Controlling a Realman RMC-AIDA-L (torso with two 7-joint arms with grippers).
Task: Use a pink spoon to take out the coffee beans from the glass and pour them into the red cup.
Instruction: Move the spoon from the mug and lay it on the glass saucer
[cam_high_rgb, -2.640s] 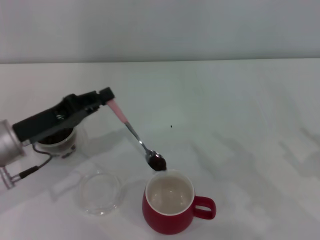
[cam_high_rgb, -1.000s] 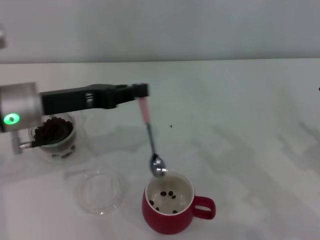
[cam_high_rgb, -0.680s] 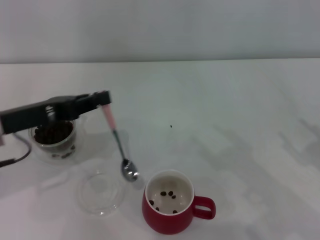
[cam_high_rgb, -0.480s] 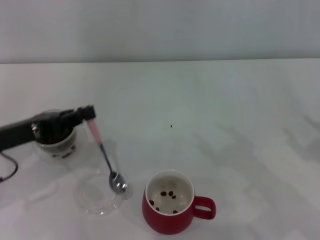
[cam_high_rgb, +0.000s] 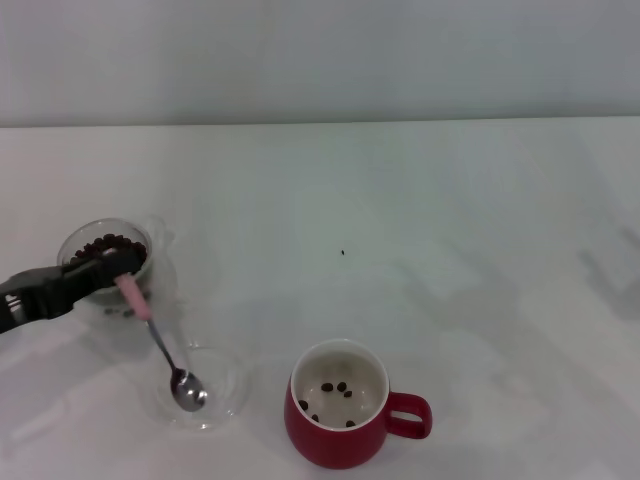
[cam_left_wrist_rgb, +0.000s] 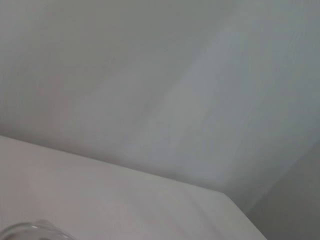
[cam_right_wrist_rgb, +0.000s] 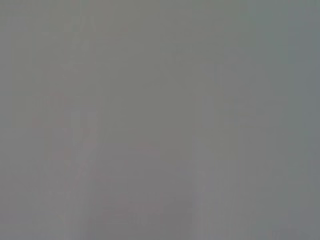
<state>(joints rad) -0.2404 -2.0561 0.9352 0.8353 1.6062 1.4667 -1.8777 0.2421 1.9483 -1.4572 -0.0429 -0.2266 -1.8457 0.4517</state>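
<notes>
Next, I lower the pink spoon and release it from my left gripper across the back rim of the flat clear glass dish (cam_high_rgb: 198, 362). The spoon's bowl is now above that dish.
My left gripper (cam_high_rgb: 118, 268) is at the left edge of the head view, in front of the glass (cam_high_rgb: 110, 262), shut on the pale-pink handle of the pink spoon (cam_high_rgb: 160, 342). The spoon hangs down and its empty metal bowl (cam_high_rgb: 187, 391) is above the flat clear glass dish (cam_high_rgb: 200, 387). The glass holds a heap of dark coffee beans (cam_high_rgb: 105, 246). The red cup (cam_high_rgb: 340, 405) stands at the front centre with several coffee beans (cam_high_rgb: 336, 390) on its white bottom. The right gripper is out of view.
The white table (cam_high_rgb: 450, 250) stretches to the right and back to a pale wall. A tiny dark speck (cam_high_rgb: 343, 252) lies mid-table. The left wrist view shows only wall, table and a glass rim (cam_left_wrist_rgb: 30, 231); the right wrist view shows plain grey.
My left arm has swung left, away from the red cup, carrying the emptied spoon. The spoon's bowl has come over the flat glass dish. Beans dropped earlier lie in the cup.
</notes>
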